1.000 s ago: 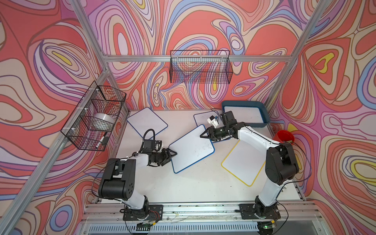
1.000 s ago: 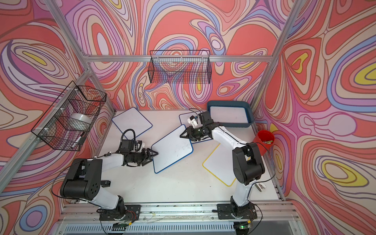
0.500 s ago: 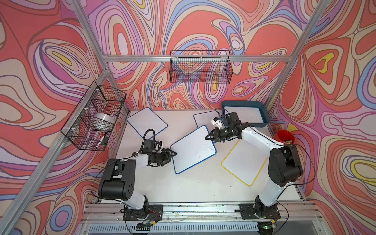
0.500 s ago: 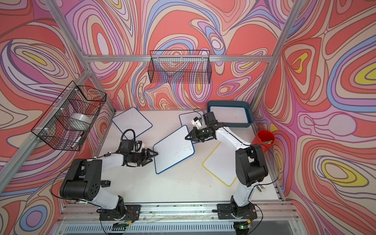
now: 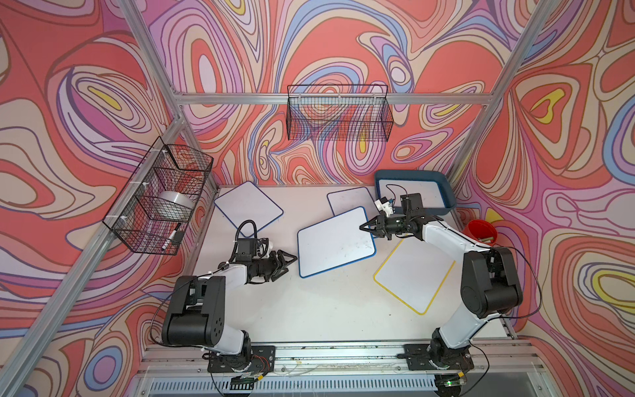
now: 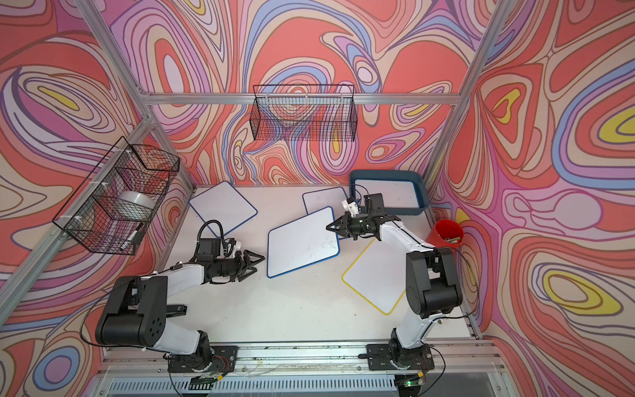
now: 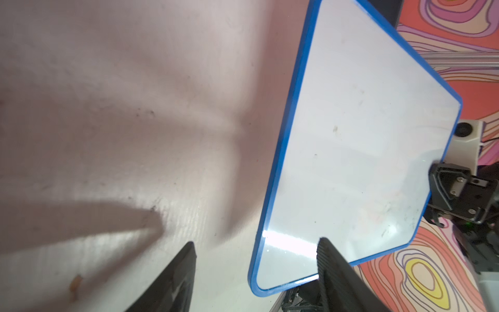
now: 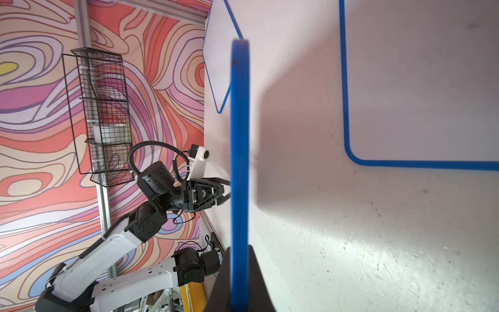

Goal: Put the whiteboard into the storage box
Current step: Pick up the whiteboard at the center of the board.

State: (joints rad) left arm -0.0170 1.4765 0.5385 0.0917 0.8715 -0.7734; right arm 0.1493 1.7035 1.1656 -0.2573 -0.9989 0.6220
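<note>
I have the whiteboard's short edge facing the storage box in my right gripper, so I need to take the long near edge point(image 5: 344, 265) with it while my left gripper holds the opposite end steady.
A blue-framed whiteboard point(image 5: 335, 242) point(image 6: 302, 242) hangs mid-table, held at its right edge. My right gripper point(image 5: 364, 227) point(image 6: 330, 227) is shut on that edge. The right wrist view shows the frame point(image 8: 239, 135) edge-on, pinched in that gripper point(image 8: 239, 256). My left gripper point(image 5: 290, 264) point(image 6: 258, 264) is open just off the board's left edge, holding nothing. In the left wrist view the board point(image 7: 351, 148) has its near corner in front of this gripper point(image 7: 256, 241). The teal storage box point(image 5: 412, 173) point(image 6: 385, 173) stands at the back right with a white board lying in it.
Blue-framed boards lie at the back left point(image 5: 249, 206) and back middle point(image 5: 350, 199). A yellow-framed board point(image 5: 412, 275) lies under my right arm. A red bucket point(image 5: 481, 232) stands at the right edge. Wire baskets hang on the back wall point(image 5: 338, 113) and the left wall point(image 5: 161, 196).
My right gripper has shut on the board's right edge and drawn the board to the right, away from the left gripper. The left arm has moved only slightly.
</note>
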